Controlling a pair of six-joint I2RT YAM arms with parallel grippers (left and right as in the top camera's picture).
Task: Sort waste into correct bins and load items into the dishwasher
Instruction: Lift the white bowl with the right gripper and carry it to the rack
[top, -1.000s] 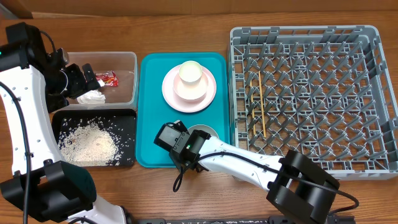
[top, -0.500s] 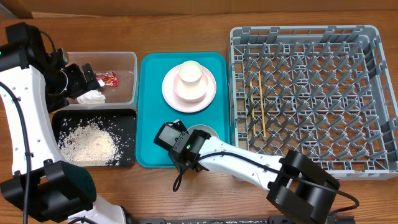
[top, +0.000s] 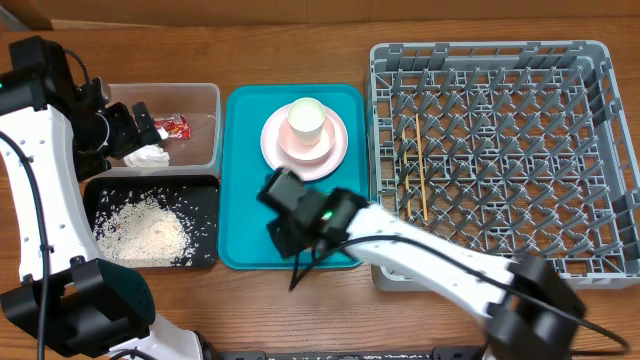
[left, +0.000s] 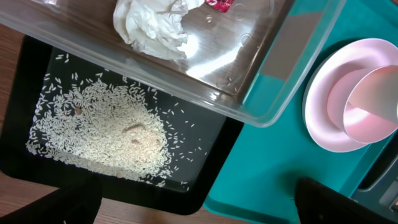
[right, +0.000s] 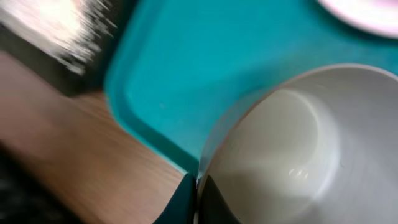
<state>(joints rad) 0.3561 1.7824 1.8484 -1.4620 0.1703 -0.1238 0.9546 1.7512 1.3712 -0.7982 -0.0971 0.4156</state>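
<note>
Next, I let go of the white bowl with my right gripper at the chopsticks' near ends (top: 404, 210), against the tray-side of the grey rack.
My right gripper (right: 198, 186) is shut on the rim of a white bowl (right: 292, 143), one finger inside and one outside, above the near part of the teal tray (right: 186, 56). In the overhead view the right arm (top: 300, 212) hides this bowl. The pink plate (top: 274, 152) with the small cup (top: 306, 118) on it stands further back on the teal tray. My left gripper (left: 199, 208) hangs open and holds nothing, above the clear tub (top: 205, 95) with the crumpled napkin (top: 148, 156) and red wrapper (top: 176, 126). Rice (top: 145, 228) lies in the black tray (top: 205, 190). Chopsticks (top: 421, 170) lie in the grey rack (top: 600, 150).
The teal tray (top: 240, 120) sits between the two bins on the left and the rack on the right. Bare wooden table (top: 300, 50) shows behind the tray and along the front edge. The left arm (top: 40, 200) stands along the left side.
The right gripper has closed fully on the bowl's rim. The arm has risen and swung towards the tray's middle, and it now covers the bowl overhead. The left arm has stayed still.
</note>
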